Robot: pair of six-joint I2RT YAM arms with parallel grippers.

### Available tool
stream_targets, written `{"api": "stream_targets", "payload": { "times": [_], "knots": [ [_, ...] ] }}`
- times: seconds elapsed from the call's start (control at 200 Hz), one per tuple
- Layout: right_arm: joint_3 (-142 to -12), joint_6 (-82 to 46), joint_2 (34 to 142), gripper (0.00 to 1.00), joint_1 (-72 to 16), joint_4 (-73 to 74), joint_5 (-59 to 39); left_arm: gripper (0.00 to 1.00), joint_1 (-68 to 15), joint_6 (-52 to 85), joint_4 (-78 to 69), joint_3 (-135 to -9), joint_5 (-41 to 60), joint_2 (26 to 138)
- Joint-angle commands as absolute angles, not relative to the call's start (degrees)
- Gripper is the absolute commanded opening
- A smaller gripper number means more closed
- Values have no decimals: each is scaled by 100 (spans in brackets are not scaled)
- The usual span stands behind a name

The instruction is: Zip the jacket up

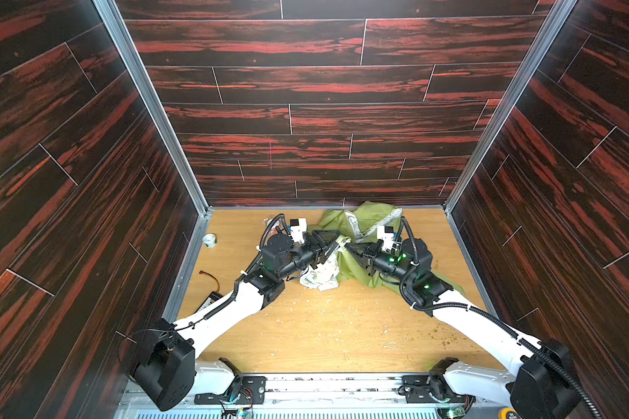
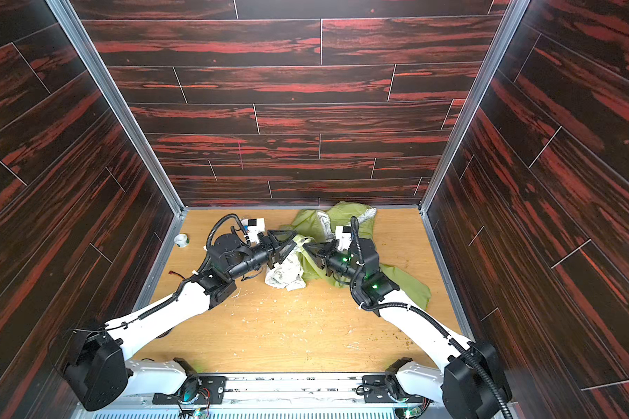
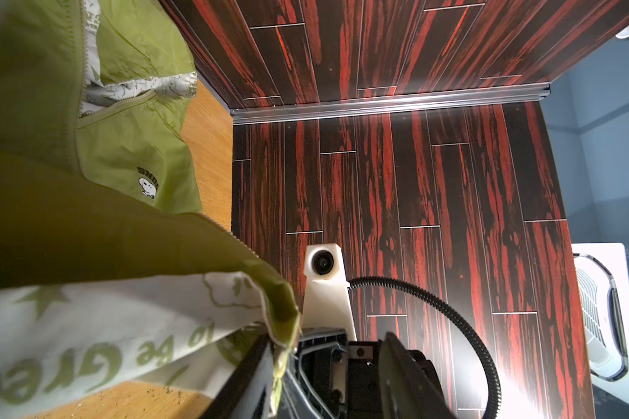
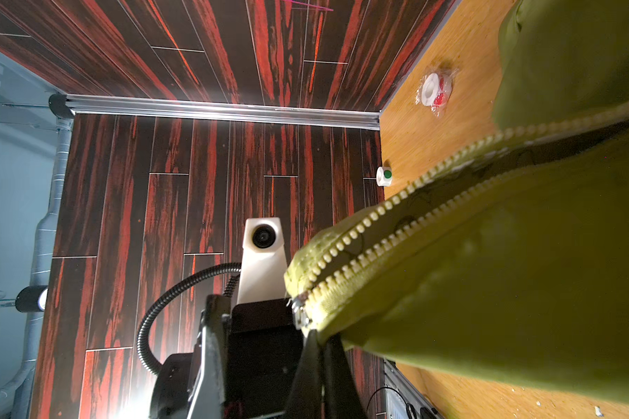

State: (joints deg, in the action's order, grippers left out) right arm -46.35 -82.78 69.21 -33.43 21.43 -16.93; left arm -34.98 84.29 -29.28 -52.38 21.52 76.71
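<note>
My left gripper should move in and pinch the lined jacket edge by the zipper slider (image 4: pixel 301 311), as that edge hangs loose against the finger of my open left gripper.
The lime-green jacket (image 1: pixel 364 217) (image 2: pixel 342 214) lies crumpled at the back of the wooden table, its pale printed lining (image 1: pixel 320 275) turned out near the middle. My two grippers meet tip to tip above it. My right gripper (image 1: pixel 347 246) (image 2: pixel 305 247) (image 4: pixel 320 337) is shut on the jacket's bottom corner, just below the metal zipper slider (image 4: pixel 298 313). The two rows of zipper teeth (image 4: pixel 396 235) run apart from there. My left gripper (image 1: pixel 336 241) (image 2: pixel 295 246) (image 3: pixel 325 339) stands open, a lined jacket edge (image 3: pixel 280 326) hanging against one finger. A white dog print (image 3: pixel 148 187) shows on the jacket's front.
A small white cylinder with a green dot (image 1: pixel 209 239) (image 4: pixel 384 176) sits by the left wall. A wrapped white and red item (image 4: pixel 434 89) lies near the back. A cable (image 1: pixel 211 277) lies at the left edge. Dark wood-pattern walls close three sides. Crumbs dot the table (image 1: pixel 324 326).
</note>
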Motion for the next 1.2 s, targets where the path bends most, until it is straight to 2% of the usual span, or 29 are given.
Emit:
{"api": "stream_targets", "payload": {
  "times": [0.0,1.192],
  "knots": [
    [-4772,-8218,6838,0,-3374,2111,-1630,50,-3489,8330,-2798,-5209,2171,7481],
    [-4913,-8054,6891,0,-3550,1812,-1692,43,-3491,8202,-2516,-5663,2642,7980]
  ]
}}
